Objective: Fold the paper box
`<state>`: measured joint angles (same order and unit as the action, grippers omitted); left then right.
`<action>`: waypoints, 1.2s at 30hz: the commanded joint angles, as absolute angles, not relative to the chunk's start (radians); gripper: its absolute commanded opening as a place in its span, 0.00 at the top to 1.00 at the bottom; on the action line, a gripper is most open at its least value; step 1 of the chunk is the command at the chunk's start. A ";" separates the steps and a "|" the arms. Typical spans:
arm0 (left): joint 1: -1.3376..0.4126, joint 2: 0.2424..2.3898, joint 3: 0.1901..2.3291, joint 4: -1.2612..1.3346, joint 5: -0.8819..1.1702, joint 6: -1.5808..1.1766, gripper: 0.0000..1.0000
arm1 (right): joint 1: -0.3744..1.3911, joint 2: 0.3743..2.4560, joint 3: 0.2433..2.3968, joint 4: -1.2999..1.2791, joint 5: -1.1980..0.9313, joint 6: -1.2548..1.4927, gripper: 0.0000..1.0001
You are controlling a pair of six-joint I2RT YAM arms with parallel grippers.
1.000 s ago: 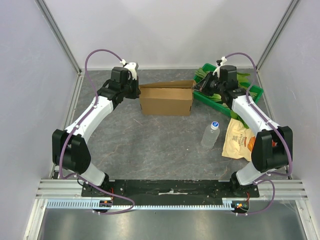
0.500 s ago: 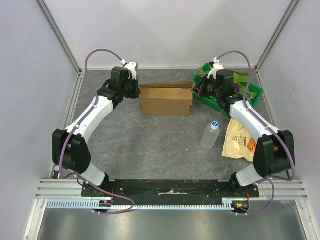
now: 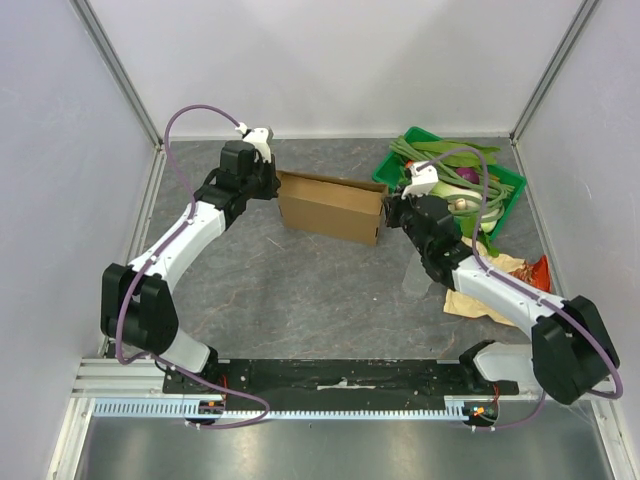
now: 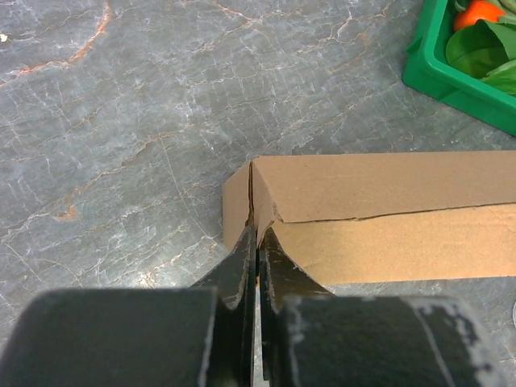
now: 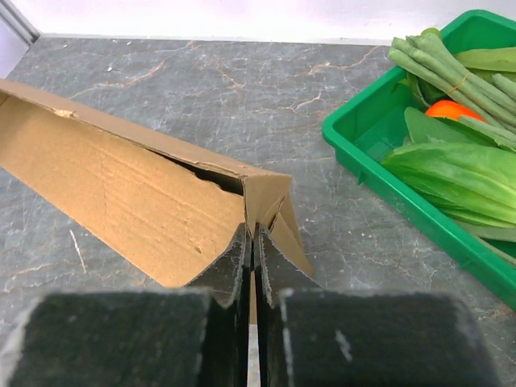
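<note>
The box's top seam gapes open beside the end flap in my right gripper, so my right gripper needs to open and pinch the box's corner [image 5: 248, 187] with the seam shut.
The paper box [image 3: 330, 205] is a brown cardboard shell lying skewed on the stone table top, its right end nearer to me than its left. My left gripper [image 3: 276, 183] is shut on the box's left end. In the left wrist view the gripper [image 4: 256, 235] pinches the corner crease of the box [image 4: 387, 218]. My right gripper [image 3: 387, 213] is shut on the right end. In the right wrist view the gripper [image 5: 252, 235] clamps a thin end flap of the box [image 5: 121, 185], whose top seam gapes open.
A green tray [image 3: 392, 156] of vegetables stands at the back right, close to the box's right end; it also shows in the wrist views [image 4: 451, 76] [image 5: 363, 161]. A tan snack bag [image 3: 470, 298] lies under my right forearm. Side walls close in on left and right.
My right arm has swung toward the near side, pulling the box's right end with it, so the box now lies at an angle. The left gripper has kept its hold and shifted slightly.
</note>
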<state>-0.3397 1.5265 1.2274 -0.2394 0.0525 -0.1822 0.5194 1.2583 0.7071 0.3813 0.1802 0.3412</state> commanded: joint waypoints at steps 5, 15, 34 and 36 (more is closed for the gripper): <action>-0.350 1.562 1.184 -0.331 0.043 -0.216 0.98 | 0.515 1.379 1.024 -0.140 0.098 0.406 0.73; -0.350 1.563 1.198 -0.348 0.049 -0.210 0.98 | 0.439 1.373 1.302 -0.471 -0.041 0.339 0.40; -0.351 1.557 1.209 -0.360 0.041 -0.198 0.98 | 0.408 1.543 1.448 -0.443 0.020 0.267 0.62; -0.350 1.560 1.210 -0.360 0.040 -0.196 0.98 | 0.408 1.545 1.448 -0.437 0.021 0.265 0.65</action>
